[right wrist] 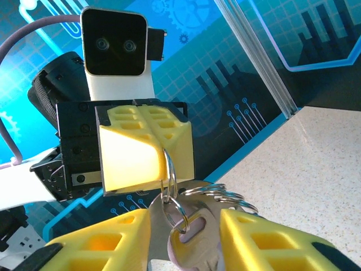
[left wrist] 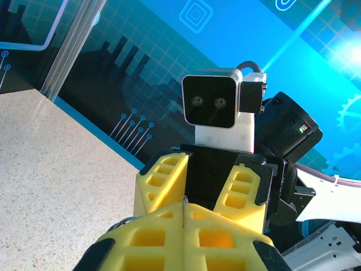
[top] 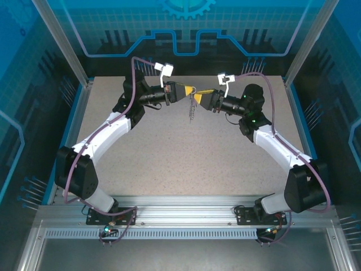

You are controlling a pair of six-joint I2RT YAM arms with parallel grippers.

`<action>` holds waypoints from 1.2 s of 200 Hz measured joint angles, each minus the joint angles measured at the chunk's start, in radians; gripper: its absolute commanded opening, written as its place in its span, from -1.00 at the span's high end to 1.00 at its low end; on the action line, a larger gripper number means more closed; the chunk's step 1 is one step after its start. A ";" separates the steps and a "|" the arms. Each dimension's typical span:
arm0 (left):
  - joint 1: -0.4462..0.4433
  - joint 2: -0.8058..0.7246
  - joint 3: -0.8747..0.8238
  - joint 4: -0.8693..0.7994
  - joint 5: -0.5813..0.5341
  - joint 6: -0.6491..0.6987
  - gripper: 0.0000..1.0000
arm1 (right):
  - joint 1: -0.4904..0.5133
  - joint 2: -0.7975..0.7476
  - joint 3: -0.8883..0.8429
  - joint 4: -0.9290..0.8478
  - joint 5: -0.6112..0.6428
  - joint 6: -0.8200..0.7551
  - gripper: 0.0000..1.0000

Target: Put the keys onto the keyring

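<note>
The hanging keys below the keyring are between my right gripper's fingers, so my right gripper needs to back away and take the keyring (right wrist: 169, 170) beside the tip of my left gripper.
My left gripper (top: 190, 91) (left wrist: 184, 208) is shut on the keyring (right wrist: 171, 175), a thin silver split ring held up in the air over the back of the table. From that ring hang smaller linked rings (right wrist: 225, 197) and the keys: one with a pale lilac head (right wrist: 192, 240) and a plain silver one (right wrist: 158, 232) behind it. My right gripper (top: 200, 92) (right wrist: 185, 226) faces the left one tip to tip. Its yellow fingers (right wrist: 107, 243) stand apart on either side of the hanging keys. Whether they touch the keys is unclear.
The bunch dangles below the two gripper tips as a thin line (top: 193, 110) above the speckled table (top: 186, 164). Blue printed walls and metal posts (top: 62, 45) close in the back and sides.
</note>
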 measured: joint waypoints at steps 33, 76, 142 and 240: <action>0.000 0.000 0.000 0.008 -0.003 -0.001 1.00 | 0.000 0.000 -0.004 0.022 0.000 0.013 0.67; -0.001 0.000 0.000 0.012 -0.004 -0.006 1.00 | 0.000 0.000 -0.023 0.047 0.000 0.027 0.31; -0.001 0.000 0.000 0.015 -0.008 -0.013 1.00 | 0.007 0.000 -0.053 0.024 0.014 0.000 0.18; -0.009 0.000 0.000 0.015 -0.033 -0.019 1.00 | 0.026 0.000 -0.054 0.014 0.027 -0.024 0.58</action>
